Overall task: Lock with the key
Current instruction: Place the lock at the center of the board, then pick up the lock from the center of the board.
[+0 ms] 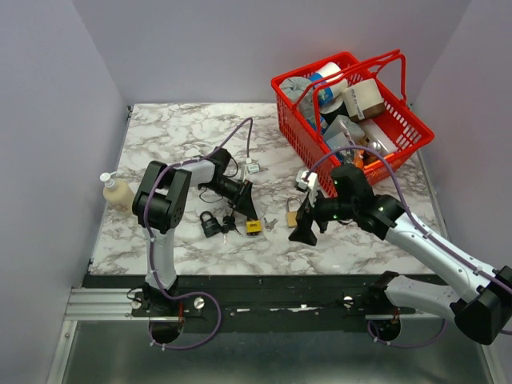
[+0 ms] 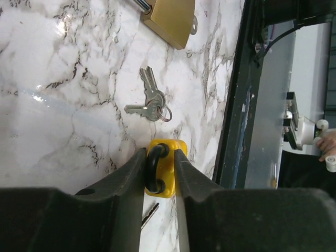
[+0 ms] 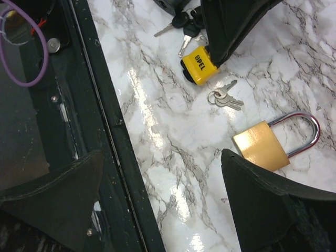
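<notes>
My right gripper needs to close on both sides of the brass padlock's body (image 1: pixel 293 219) (image 3: pixel 261 147), so that the padlock's silver shackle stays free beyond my fingers.
A small yellow padlock (image 2: pixel 167 157) with a black shackle lies on the marble table, and my left gripper (image 2: pixel 160 155) is shut on it, one finger on each side. It also shows in the top view (image 1: pixel 254 227) and the right wrist view (image 3: pixel 198 64). A ring of silver keys (image 2: pixel 152 102) lies just beyond it, also seen in the right wrist view (image 3: pixel 224 97). A brass padlock (image 3: pixel 262 144) lies further right. My right gripper (image 1: pixel 304 232) is open and empty, hovering near the table's front edge beside the brass padlock (image 1: pixel 293 216).
A black padlock (image 1: pixel 210 224) with black-headed keys (image 3: pixel 181 21) lies left of the yellow one. A red basket (image 1: pixel 300 132) full of boxes stands at the back right. A soap bottle (image 1: pixel 116 190) stands at the left edge. A black rail (image 3: pixel 100 105) runs along the front edge.
</notes>
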`<action>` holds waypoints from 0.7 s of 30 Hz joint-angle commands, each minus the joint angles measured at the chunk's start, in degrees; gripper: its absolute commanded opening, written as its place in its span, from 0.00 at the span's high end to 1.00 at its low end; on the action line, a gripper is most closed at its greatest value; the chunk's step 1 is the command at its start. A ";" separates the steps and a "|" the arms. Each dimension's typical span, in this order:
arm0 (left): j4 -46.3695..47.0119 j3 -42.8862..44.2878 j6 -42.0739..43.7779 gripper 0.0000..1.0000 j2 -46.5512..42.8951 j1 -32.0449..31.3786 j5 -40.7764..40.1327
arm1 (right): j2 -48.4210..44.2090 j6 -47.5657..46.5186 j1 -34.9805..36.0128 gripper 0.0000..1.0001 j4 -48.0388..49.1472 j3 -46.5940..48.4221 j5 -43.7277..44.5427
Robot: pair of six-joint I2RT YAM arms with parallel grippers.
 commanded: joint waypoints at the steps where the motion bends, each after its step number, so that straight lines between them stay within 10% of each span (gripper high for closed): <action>1: 0.84 0.74 2.99 0.61 -1.14 0.30 -1.70 | 0.18 -0.10 -0.05 0.00 -1.09 0.06 3.37; 13: 15.70 -1.64 -9.57 0.25 -16.17 3.55 -8.56 | 5.18 9.30 -0.05 0.00 -1.80 3.57 19.45; 21: 31.06 -11.90 -24.33 0.21 -37.76 4.17 -16.88 | 7.99 25.39 2.32 0.00 5.23 -0.82 30.96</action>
